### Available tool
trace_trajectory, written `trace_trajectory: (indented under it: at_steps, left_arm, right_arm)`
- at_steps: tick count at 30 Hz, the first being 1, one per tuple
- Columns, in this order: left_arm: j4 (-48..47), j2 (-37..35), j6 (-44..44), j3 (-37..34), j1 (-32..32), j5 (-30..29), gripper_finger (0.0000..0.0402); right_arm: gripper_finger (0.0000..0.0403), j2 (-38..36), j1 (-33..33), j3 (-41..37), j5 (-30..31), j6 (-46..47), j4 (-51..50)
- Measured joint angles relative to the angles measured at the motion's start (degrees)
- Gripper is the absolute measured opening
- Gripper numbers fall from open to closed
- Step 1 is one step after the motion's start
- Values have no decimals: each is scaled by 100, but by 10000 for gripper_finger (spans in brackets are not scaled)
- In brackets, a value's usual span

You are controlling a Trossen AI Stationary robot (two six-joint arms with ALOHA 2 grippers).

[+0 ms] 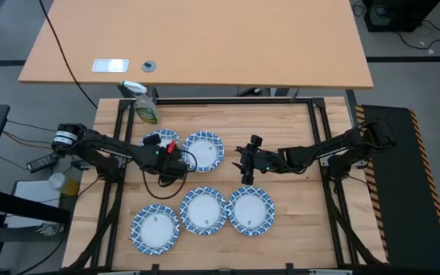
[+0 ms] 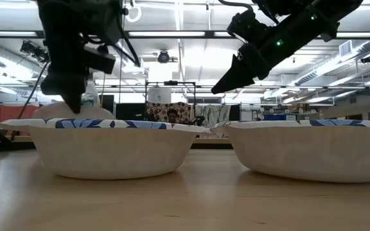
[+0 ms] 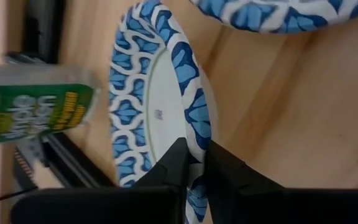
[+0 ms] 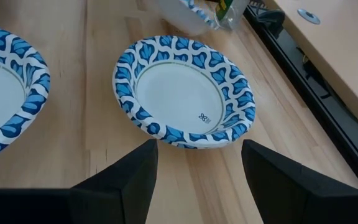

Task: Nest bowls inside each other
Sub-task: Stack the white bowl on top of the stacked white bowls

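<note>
The robot's left gripper needs to release the tilted bowl inside the back bowl (image 1: 200, 149), beyond the near row.
Several shallow bowls with white centres and blue-and-white rims lie on the wooden table. Three sit in a near row (image 1: 156, 229), (image 1: 203, 210), (image 1: 250, 210), and one (image 1: 203, 150) lies farther back. Left of that one, a further bowl (image 3: 154, 112) is tilted, with my left gripper (image 1: 166, 147) shut on its rim. My right gripper (image 4: 197, 162) hangs open above the table to the right of the back bowl (image 4: 185, 93), touching nothing. My left gripper pinches the tilted bowl's patterned rim (image 3: 197, 140) between its two fingers, one finger on the inner side and one on the outer side. The fingers slant down from the table's left. The held side of the bowl is raised; whether its far side rests on the table is hidden.
A green-yellow spray bottle (image 1: 145, 107) stands at the table's far left, just behind the held bowl. A black frame rail (image 1: 228, 100) runs along the table's far edge. Bare wood lies between the back bowl and the near row.
</note>
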Motion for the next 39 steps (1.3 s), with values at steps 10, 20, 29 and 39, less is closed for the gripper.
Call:
trace_trajectory:
  at_steps: [10,20,29,39]
  left_arm:
    - [364,-4,436,517,112,-711,43]
    - [2551,5,2344,747,103,-576,43]
    - [3370,688,3160,738,103,567,43]
    - [3235,1383,3144,732,-183,609,157]
  right_arm:
    - [239,0,0,0,0,0,135]
    - [239,-310,231,0,807,118,-494]
    - [236,-1091,597,2,1182,316,-968]
    - [236,-990,616,4,986,749,-1318]
